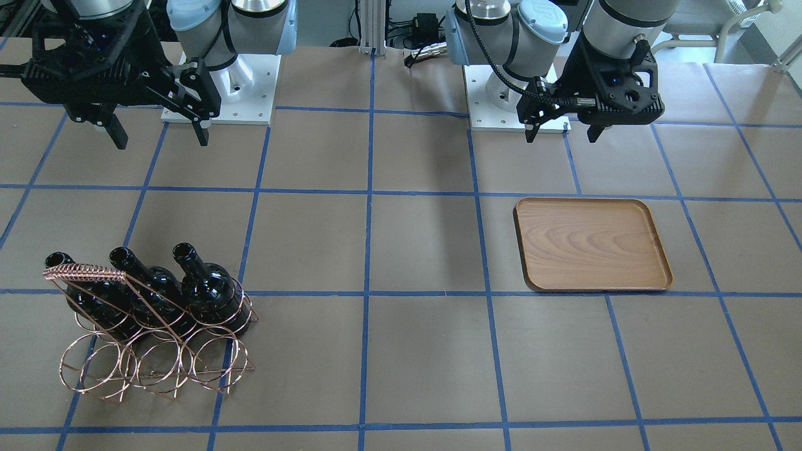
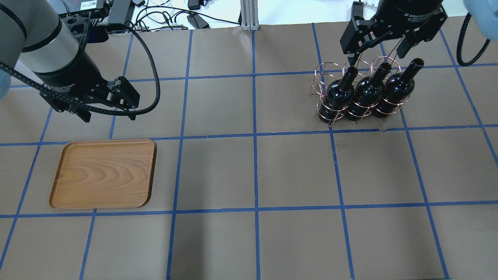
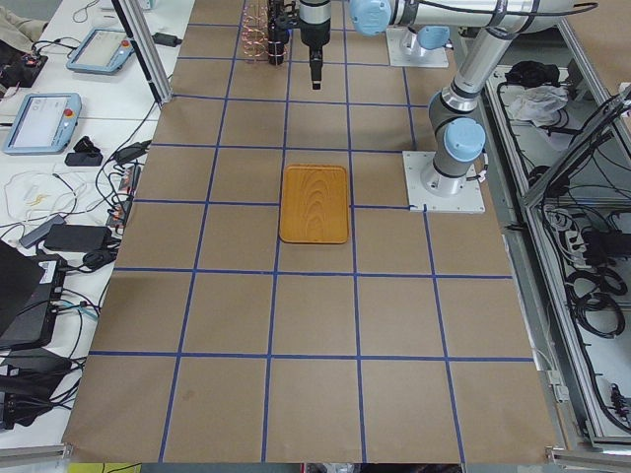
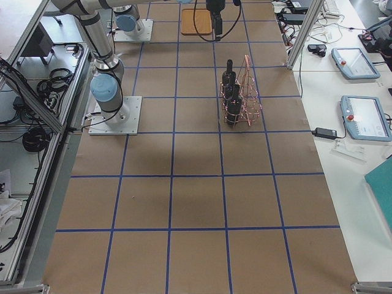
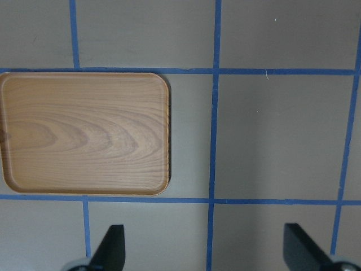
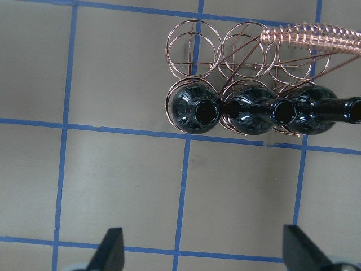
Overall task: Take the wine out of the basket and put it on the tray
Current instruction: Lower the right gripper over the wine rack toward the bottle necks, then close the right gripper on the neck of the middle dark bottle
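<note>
I will next move my right gripper to the neck [image 1: 128,262] [image 6: 272,110] of the middle black wine bottle in the copper wire basket, and I will close it there.
Three black wine bottles [image 1: 207,291] [image 2: 365,91] [image 6: 194,110] stand side by side in the copper wire basket [image 1: 156,366] [image 2: 327,74] [image 6: 194,48], mouths up and leaning. My right gripper [image 1: 160,134] [image 2: 375,54] [image 6: 203,251] hangs high over the table near the basket, open and empty, touching nothing. The brown wooden tray [image 1: 592,244] [image 2: 103,173] [image 5: 84,132] lies flat with nothing on it. My left gripper [image 1: 561,134] [image 2: 108,116] [image 5: 206,251] hangs open and empty, high beside the tray.
The table is covered in brown paper with a blue tape grid [image 2: 255,134]. The two arm bases [image 1: 219,94] [image 1: 514,94] stand at the robot's edge. Cables and teach pendants [image 4: 361,116] lie on benches beyond the table.
</note>
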